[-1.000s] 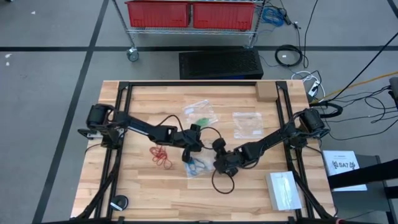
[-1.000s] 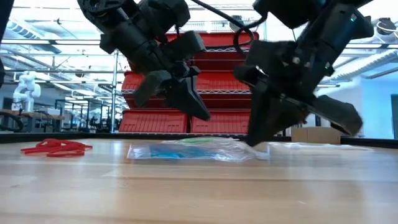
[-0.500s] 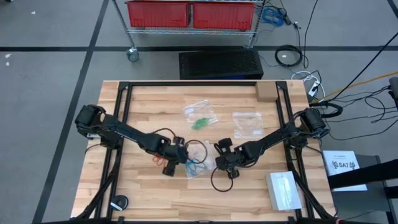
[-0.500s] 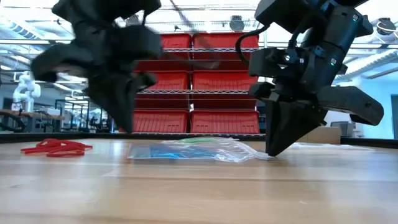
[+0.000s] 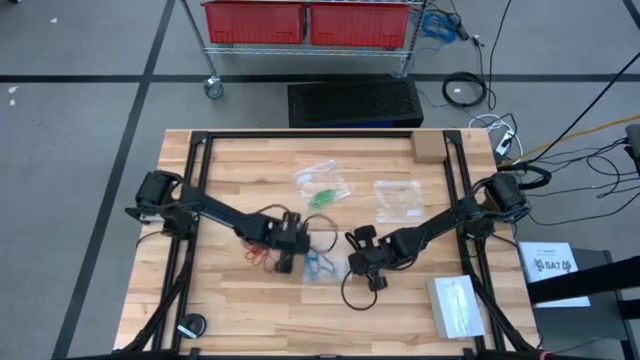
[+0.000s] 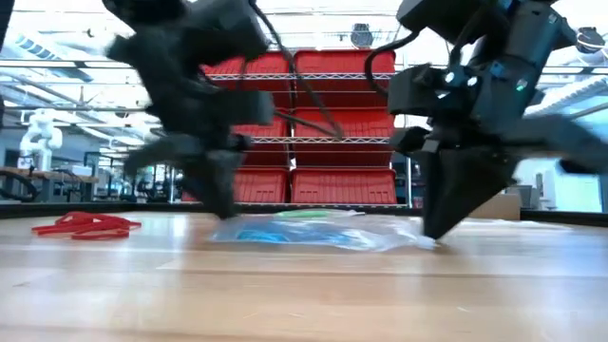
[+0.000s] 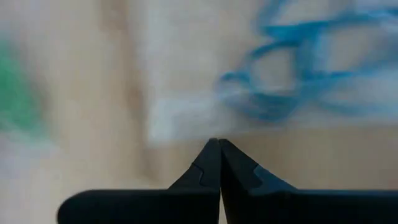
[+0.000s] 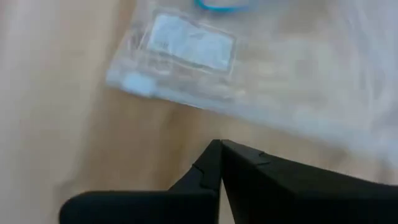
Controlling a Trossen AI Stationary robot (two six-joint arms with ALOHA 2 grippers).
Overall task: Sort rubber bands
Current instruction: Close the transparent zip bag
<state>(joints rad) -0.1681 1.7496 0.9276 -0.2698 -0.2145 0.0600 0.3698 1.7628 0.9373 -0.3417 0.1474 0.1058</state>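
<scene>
Closed right fingers sit short of the blue bag; I'll open them, pinch that edge (image 8: 245, 111), pull the bag aside.
Blue rubber bands (image 5: 318, 266) lie inside a clear plastic bag (image 6: 313, 233) flat on the table's middle. Red rubber bands (image 6: 85, 226) lie loose on the wood to its left, partly under my left arm in the high view. Green bands (image 5: 322, 196) sit in another clear bag farther back. My left gripper (image 6: 225, 211) is shut and points down at the blue bag's left edge. My right gripper (image 6: 437, 233) is shut and points down at the bag's right corner. The left wrist view shows the blue bands (image 7: 292, 74) just past the shut fingertips. My left gripper comes from above with shut fingers, and its tip stands at the blue bag's left edge (image 7: 186, 121), which lies flat on the table; motion blur keeps me from telling whether it touches. My right gripper's shut tip is down on the wood just short of the bag's right edge (image 8: 205, 106); whether it touches the bag I cannot tell.
A third clear bag (image 5: 398, 200) lies right of the green one. A white box (image 5: 455, 305) sits near the table's right near corner, a small cardboard box (image 5: 428, 148) at the far edge. Black cables loop beside both grippers.
My left gripper left its place above the blue bag, swung toward the table's left and near side, then came back to the bag's left edge, low at the table. My right gripper sank to the table at the bag's right end. The bag slid slightly toward the table's right.
</scene>
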